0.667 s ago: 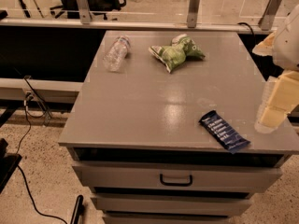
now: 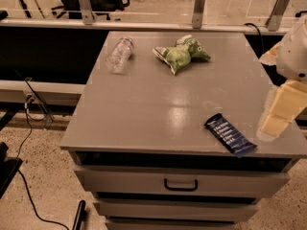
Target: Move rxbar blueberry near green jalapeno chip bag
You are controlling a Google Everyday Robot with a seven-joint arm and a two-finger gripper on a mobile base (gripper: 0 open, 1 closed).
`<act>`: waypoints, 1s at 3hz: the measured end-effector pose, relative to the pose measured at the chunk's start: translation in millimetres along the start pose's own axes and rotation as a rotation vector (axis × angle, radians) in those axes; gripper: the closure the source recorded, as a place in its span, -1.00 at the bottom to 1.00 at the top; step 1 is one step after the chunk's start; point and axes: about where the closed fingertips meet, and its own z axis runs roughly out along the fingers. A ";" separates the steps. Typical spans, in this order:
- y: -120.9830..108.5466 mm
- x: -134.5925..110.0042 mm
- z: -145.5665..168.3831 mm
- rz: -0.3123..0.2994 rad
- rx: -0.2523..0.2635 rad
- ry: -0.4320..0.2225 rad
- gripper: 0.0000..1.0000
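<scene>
My gripper closes next on the near end of the rxbar blueberry [image 2: 242,144], closest to the cabinet top's front edge.
The rxbar blueberry [image 2: 230,134] is a dark navy bar with white lettering. It lies flat near the front right corner of the grey cabinet top [image 2: 158,104]. The green jalapeno chip bag [image 2: 181,54] is light green and white and crumpled, and it lies toward the back of the top, right of centre. My gripper [image 2: 279,110] is cream-coloured and hangs at the right edge of the view. It is just right of the bar, above the top's right edge, and touches neither the bar nor the bag.
A clear plastic bottle [image 2: 119,54] lies on its side at the back left of the top. Drawers with a dark handle [image 2: 181,184] are below the front edge. A rail with metal posts [image 2: 199,7] runs behind the cabinet. Cables lie on the floor at left.
</scene>
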 end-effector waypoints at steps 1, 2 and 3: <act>6.4 8.1 31.4 0.072 -0.019 0.008 -1.00; 15.5 15.2 65.5 0.121 -0.033 0.004 -1.00; 19.4 15.9 100.2 0.136 -0.074 0.005 -0.95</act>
